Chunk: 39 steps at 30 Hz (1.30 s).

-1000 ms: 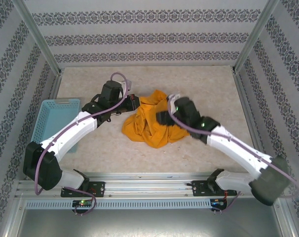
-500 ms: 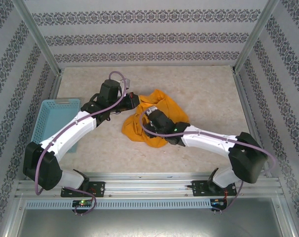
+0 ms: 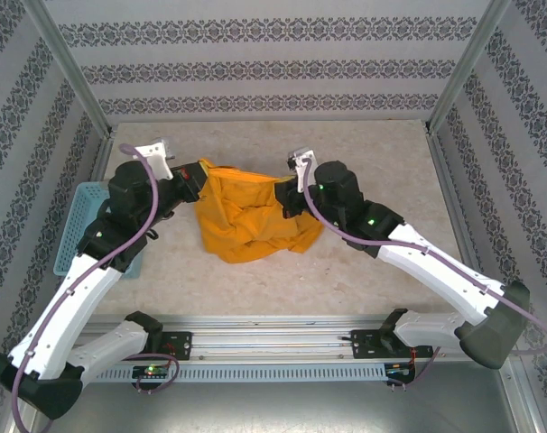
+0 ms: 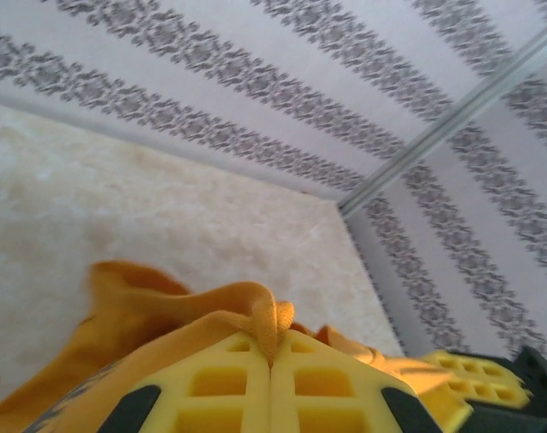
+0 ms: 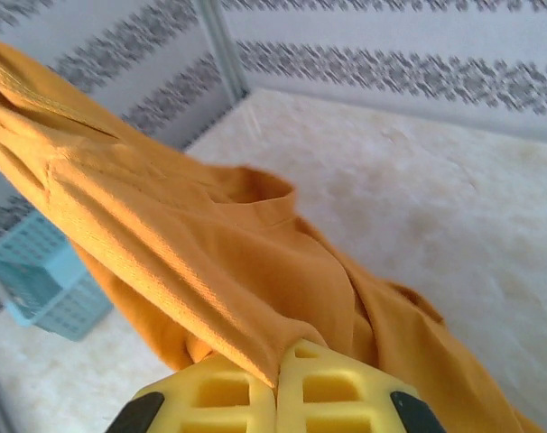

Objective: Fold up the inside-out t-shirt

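I can see the t-shirt's top edge is tight while its body hangs in crumpled folds, so my left gripper needs to take the cloth nearer my right gripper (image 3: 261,191) before spreading it.
The inside-out t-shirt (image 3: 246,216) is a mustard-orange bundle, held up by its top edge and sagging in folds to the table. My left gripper (image 3: 199,171) is shut on its left upper corner. In the left wrist view a ribbed hem (image 4: 272,320) is pinched between the yellow fingertips of that gripper (image 4: 272,354). My right gripper (image 3: 286,197) is shut on the right upper corner. In the right wrist view the fabric (image 5: 210,262) runs taut from that gripper (image 5: 276,379) up to the left. A dark print shows on the fabric at the lower left of the left wrist view.
A light blue basket (image 3: 78,216) stands at the left wall, partly under the left arm, also in the right wrist view as the basket (image 5: 39,289). Patterned walls and metal posts enclose the beige table (image 3: 382,153), with bare surface behind and to the right of the shirt.
The right gripper reached into the crumpled shirt, shut on it and lifted it. The left arm pulled left. The shirt now hangs spread between both grippers.
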Each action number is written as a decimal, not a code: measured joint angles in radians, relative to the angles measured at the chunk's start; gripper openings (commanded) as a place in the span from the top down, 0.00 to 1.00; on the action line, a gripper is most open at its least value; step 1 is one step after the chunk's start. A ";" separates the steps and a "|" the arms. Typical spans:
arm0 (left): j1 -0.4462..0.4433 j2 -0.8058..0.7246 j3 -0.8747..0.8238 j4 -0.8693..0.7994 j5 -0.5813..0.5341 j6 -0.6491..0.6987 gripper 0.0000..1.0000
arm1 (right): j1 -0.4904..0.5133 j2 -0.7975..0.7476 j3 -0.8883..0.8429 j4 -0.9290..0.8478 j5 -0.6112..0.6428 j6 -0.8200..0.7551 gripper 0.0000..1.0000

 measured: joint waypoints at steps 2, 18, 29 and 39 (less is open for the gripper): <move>0.001 0.040 0.000 0.010 0.036 0.000 0.99 | -0.021 0.004 -0.010 -0.006 -0.040 0.003 1.00; -0.187 0.192 -0.122 -0.055 0.111 0.268 0.23 | -0.091 0.100 -0.180 0.031 -0.254 0.101 1.00; -0.246 0.247 -0.209 0.104 0.129 0.392 0.20 | -0.090 0.012 -0.180 0.065 -0.322 0.136 1.00; -0.269 0.353 -0.187 0.117 0.007 0.431 0.85 | -0.098 0.010 -0.178 0.044 -0.287 0.149 1.00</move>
